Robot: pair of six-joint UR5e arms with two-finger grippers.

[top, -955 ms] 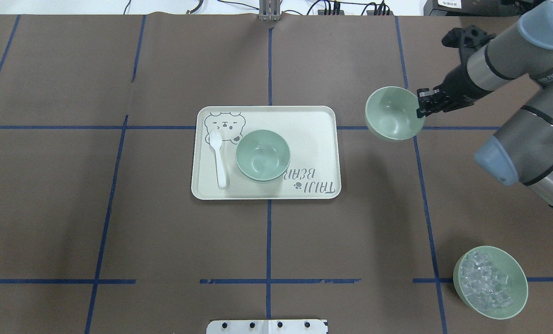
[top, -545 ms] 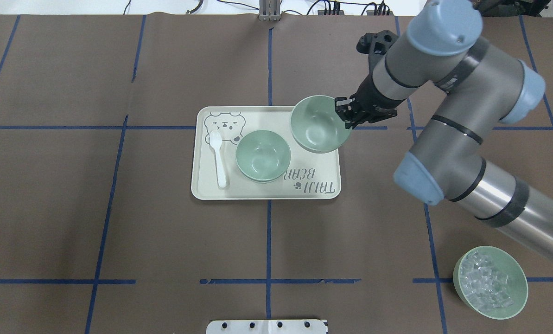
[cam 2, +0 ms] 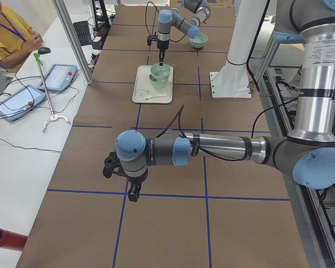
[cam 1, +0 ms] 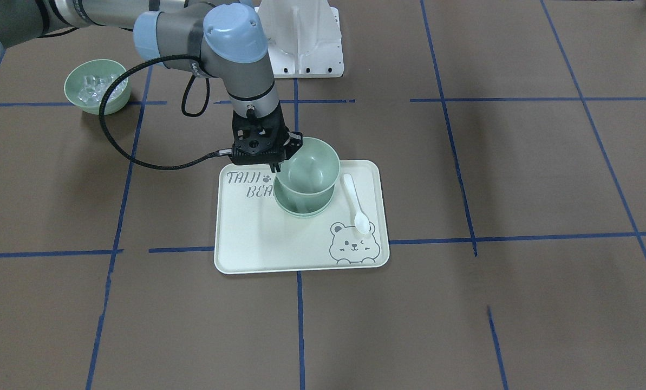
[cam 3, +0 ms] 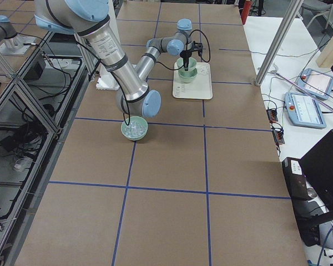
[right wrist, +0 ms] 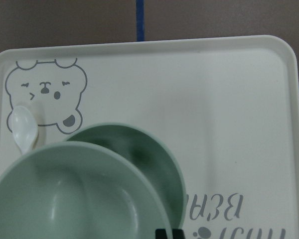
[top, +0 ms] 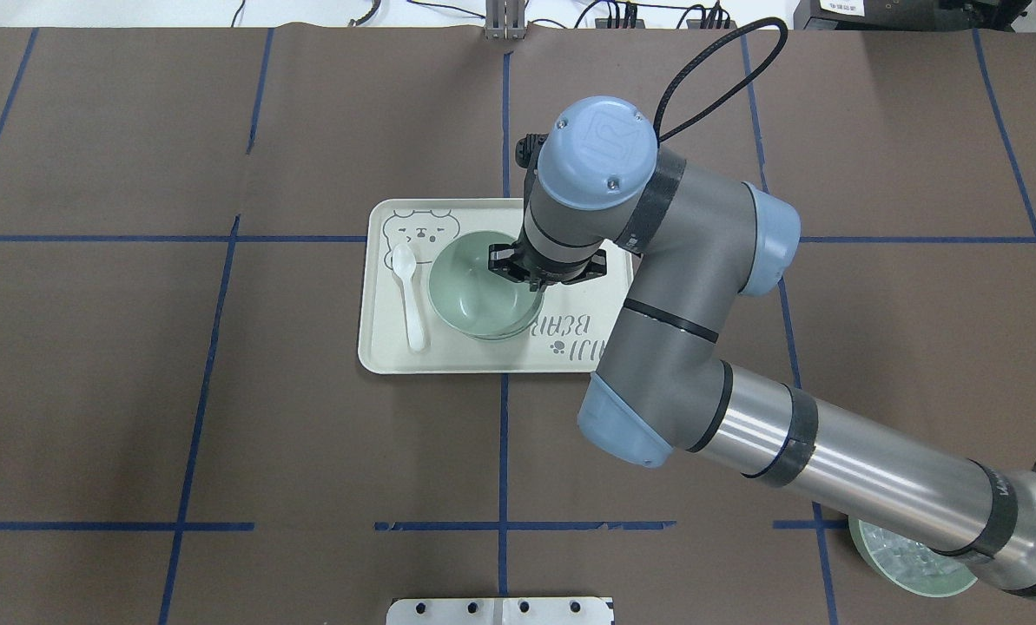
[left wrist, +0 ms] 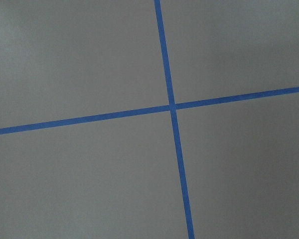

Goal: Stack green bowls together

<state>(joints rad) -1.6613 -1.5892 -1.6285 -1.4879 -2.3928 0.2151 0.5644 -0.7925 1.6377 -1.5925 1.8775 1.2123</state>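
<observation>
My right gripper needs to put the pale green bowl down and let go of it inside the lower green bowl (cam 1: 306, 181) (right wrist: 117, 193) next to the white spoon.
My right gripper (top: 511, 267) is shut on the rim of a pale green bowl (top: 470, 291) and holds it, slightly tilted, just above the green bowl (top: 511, 332) on the cream tray (top: 387, 351). In the front view the held bowl (cam 1: 307, 165) sits over the lower bowl (cam 1: 301, 208), with the gripper (cam 1: 275, 169) at its rim. The right wrist view shows the held bowl (right wrist: 74, 199) overlapping the lower one (right wrist: 149, 154). My left gripper (cam 2: 133, 194) hangs over bare table far from the tray; I cannot tell whether it is open.
A white spoon (top: 412, 299) lies on the tray left of the bowls. A green bowl of clear ice cubes (cam 1: 96, 86) stands near the table's front right, partly hidden under my right arm in the overhead view. An operator sits beyond the table's far side.
My right arm has carried the green bowl leftward from the right of the tray to over the bowl on the tray. The bowl on the tray and the spoon have not moved.
</observation>
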